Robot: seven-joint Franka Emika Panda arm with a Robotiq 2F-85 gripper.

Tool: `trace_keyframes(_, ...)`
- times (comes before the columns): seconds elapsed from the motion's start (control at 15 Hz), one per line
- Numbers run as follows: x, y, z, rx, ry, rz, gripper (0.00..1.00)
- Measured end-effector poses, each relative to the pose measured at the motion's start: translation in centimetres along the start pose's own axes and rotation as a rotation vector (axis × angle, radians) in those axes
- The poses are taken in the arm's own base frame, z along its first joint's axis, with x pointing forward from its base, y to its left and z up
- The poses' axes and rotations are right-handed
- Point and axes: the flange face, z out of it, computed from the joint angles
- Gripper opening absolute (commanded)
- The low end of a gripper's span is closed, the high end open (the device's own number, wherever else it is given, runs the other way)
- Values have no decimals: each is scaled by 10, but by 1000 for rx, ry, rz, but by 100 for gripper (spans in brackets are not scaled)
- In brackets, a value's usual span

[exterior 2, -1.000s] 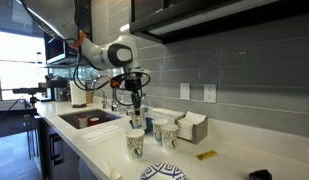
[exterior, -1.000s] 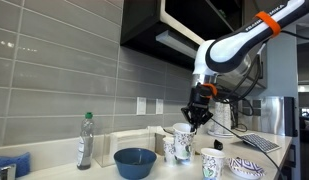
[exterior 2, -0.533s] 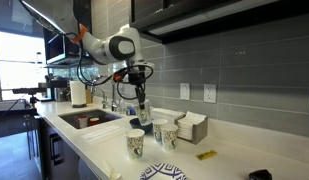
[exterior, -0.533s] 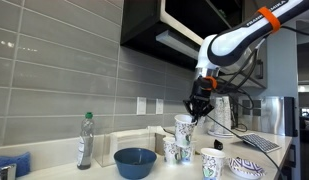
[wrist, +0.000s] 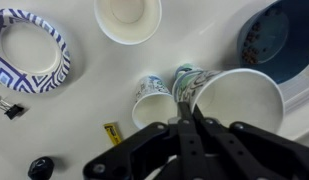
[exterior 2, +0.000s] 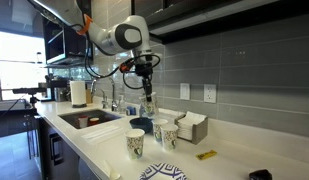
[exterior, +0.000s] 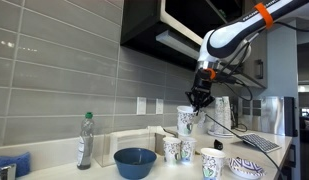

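My gripper is going to release the white patterned paper cup across the rims of the two close paper cups (exterior: 182, 138) (wrist: 180, 90) next to the blue bowl. The held cup is in the air above the counter.
My gripper (exterior: 200, 101) is shut on the rim of a patterned paper cup (exterior: 186, 120) and holds it in the air above the counter; both also show in an exterior view, the gripper (exterior 2: 147, 92) and the cup (exterior 2: 149, 107). In the wrist view the fingers (wrist: 184, 125) pinch the wall of the held cup (wrist: 237, 100). Below it two paper cups (wrist: 152, 90) stand close together next to a blue bowl (wrist: 279, 40). A third paper cup (wrist: 129, 18) stands apart.
A blue-and-white patterned bowl (wrist: 29, 45), a binder clip (wrist: 9, 108), a small yellow object (wrist: 113, 131) and a black object (wrist: 39, 167) lie on the white counter. A plastic bottle (exterior: 85, 140) stands by the tiled wall. A sink (exterior 2: 89, 118) and a napkin box (exterior 2: 189, 125) flank the cups.
The gripper has risen with the paper cup, lifting it from among the other cups to well above the counter.
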Motion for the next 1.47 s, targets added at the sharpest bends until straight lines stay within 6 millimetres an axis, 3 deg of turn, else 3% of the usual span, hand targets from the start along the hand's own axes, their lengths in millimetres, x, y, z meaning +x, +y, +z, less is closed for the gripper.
trace_keyframes(0.4, 20, 0, -3, -6, -71, 46, 1)
trace_keyframes(0.93, 49, 6, 21, 1, -143, 106, 1)
trace_keyframes(1.47, 72, 10, 32, 1, -172, 149, 1)
